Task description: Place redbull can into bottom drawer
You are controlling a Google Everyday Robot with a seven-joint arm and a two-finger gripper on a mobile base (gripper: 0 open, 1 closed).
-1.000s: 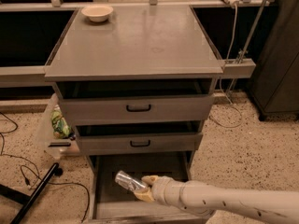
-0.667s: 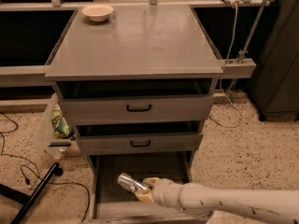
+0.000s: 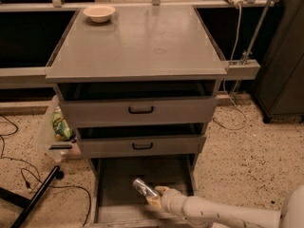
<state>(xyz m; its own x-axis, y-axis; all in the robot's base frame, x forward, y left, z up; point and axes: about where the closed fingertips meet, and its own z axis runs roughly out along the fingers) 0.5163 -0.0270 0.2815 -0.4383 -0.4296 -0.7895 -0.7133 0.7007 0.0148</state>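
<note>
The robot's gripper will release the redbull can near the middle of the open bottom drawer's dark bottom (image 3: 135,187).
The redbull can (image 3: 142,188) is a slim shiny silver can. It lies tilted in my gripper (image 3: 153,196), just above the floor of the open bottom drawer (image 3: 114,179). The gripper is shut on the can's lower end, over the drawer's front middle. My cream arm (image 3: 223,212) reaches in from the lower right. The drawer is pulled out under two shallower drawers with black handles (image 3: 141,110).
A cream bowl (image 3: 99,13) sits at the back left of the cabinet top (image 3: 142,42). A clear bin with a green bag (image 3: 61,126) stands left of the cabinet. Black cables and a black pole (image 3: 35,196) lie on the speckled floor at left.
The gripper with the can has moved well down, toward the drawer's floor. The can stays held.
</note>
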